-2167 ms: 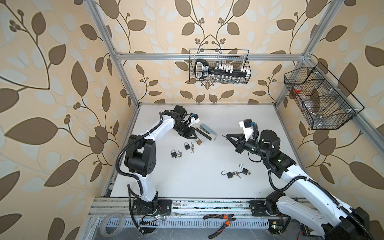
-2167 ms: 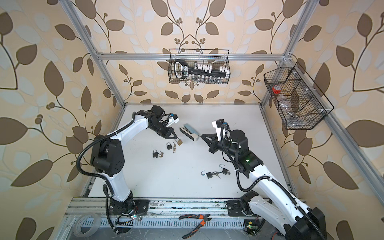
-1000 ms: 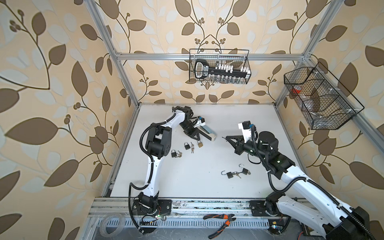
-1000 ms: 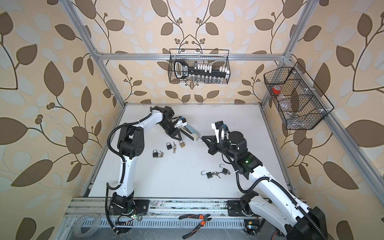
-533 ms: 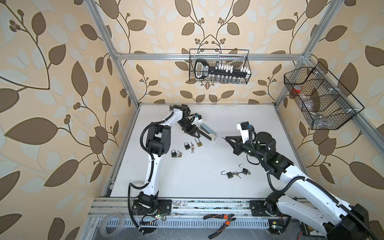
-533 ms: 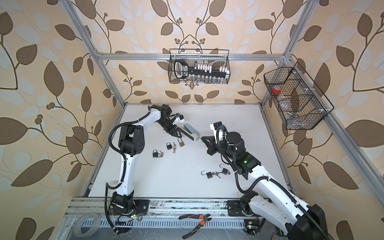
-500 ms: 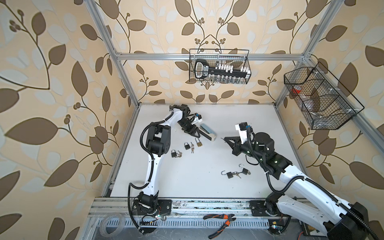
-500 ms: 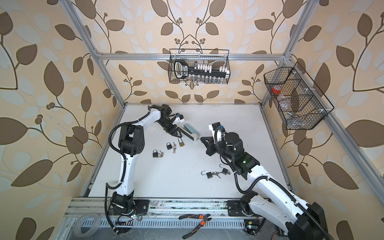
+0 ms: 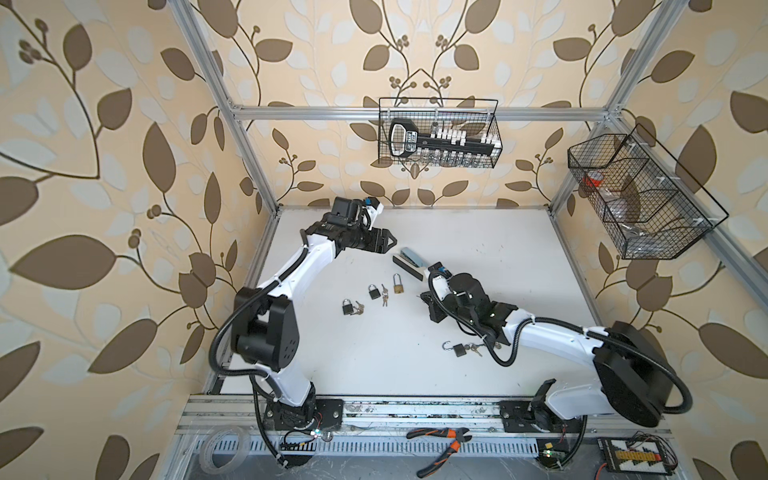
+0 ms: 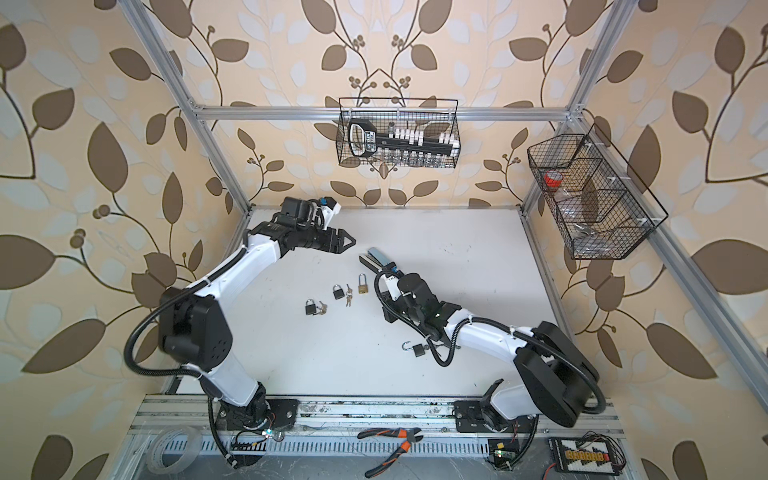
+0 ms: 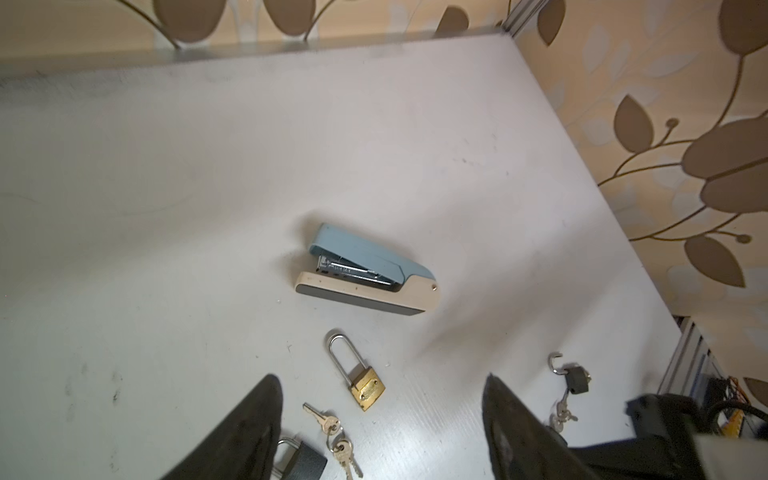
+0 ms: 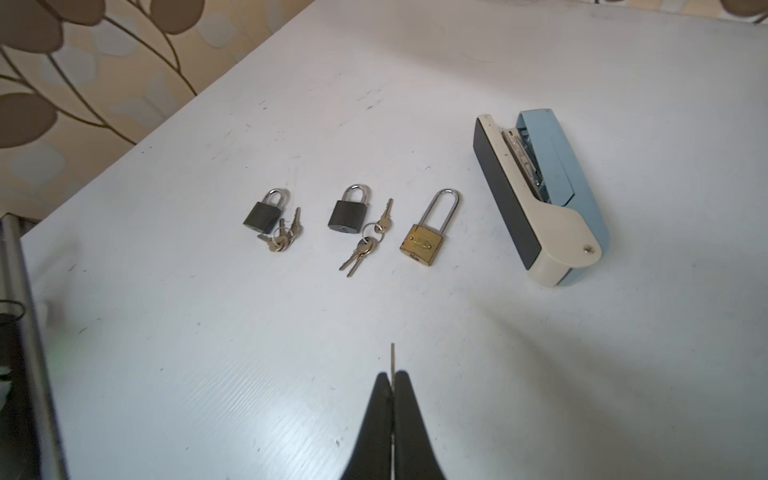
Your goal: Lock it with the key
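Observation:
Next, I release the thin key with my right gripper on the table [image 9: 406,281] [image 12: 467,234] between the brass padlock and the stapler.
A brass padlock [image 9: 398,286] with a long shackle lies flat on the white table [image 9: 478,249]; it also shows in the wrist views [image 11: 366,388] [image 12: 422,245]. My left gripper [image 9: 390,241] [image 11: 380,399] hangs open above and behind it, nothing between its fingers. My right gripper [image 9: 426,298] [image 12: 391,376] is shut on a thin key [image 12: 392,357], whose blade sticks out past the tips toward the brass padlock, a good gap away.
Two dark padlocks [image 12: 348,214] [image 12: 262,216] with key rings lie left of the brass one. A blue and cream stapler [image 9: 411,264] lies behind it. An open dark padlock [image 9: 458,350] with keys lies under the right arm. Wire baskets [image 9: 438,139] hang on the walls.
My left gripper has opened and drawn back from the brass padlock, which stays on the table. My right gripper has come lower and leftward with the key.

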`<state>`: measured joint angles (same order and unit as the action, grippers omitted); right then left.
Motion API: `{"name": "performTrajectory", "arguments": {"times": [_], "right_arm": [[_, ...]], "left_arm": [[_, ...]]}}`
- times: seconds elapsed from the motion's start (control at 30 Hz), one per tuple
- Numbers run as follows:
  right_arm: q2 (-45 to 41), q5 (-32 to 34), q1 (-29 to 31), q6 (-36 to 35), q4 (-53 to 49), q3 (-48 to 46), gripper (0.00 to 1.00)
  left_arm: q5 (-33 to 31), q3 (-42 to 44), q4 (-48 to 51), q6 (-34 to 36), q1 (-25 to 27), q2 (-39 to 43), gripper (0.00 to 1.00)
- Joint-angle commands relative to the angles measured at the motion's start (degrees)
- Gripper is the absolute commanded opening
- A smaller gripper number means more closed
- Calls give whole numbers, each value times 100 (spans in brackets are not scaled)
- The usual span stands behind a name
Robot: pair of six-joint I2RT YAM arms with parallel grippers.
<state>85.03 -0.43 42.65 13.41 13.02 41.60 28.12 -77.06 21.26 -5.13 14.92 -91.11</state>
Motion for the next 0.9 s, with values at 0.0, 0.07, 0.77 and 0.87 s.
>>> {"name": "performTrajectory", "arguments": {"times": [0.0, 0.07, 0.77, 0.87], "right_arm": [[590, 321, 15, -59, 434, 393, 0], [1399, 501, 13, -84, 403, 899, 0], [3085, 1349, -150, -5, -144, 2382, 0], [3222, 1282, -174, -14, -239, 2520, 0]], "left_arm": [[-110, 1280, -1212, -1246, -41, 782, 78], [-393, 2208, -1387, -1693, -42, 1752, 80], [-940, 3707, -1360, -2251, -59, 3364, 83], [-924, 3706, -1317, -2239, -59, 3352, 83]]}}
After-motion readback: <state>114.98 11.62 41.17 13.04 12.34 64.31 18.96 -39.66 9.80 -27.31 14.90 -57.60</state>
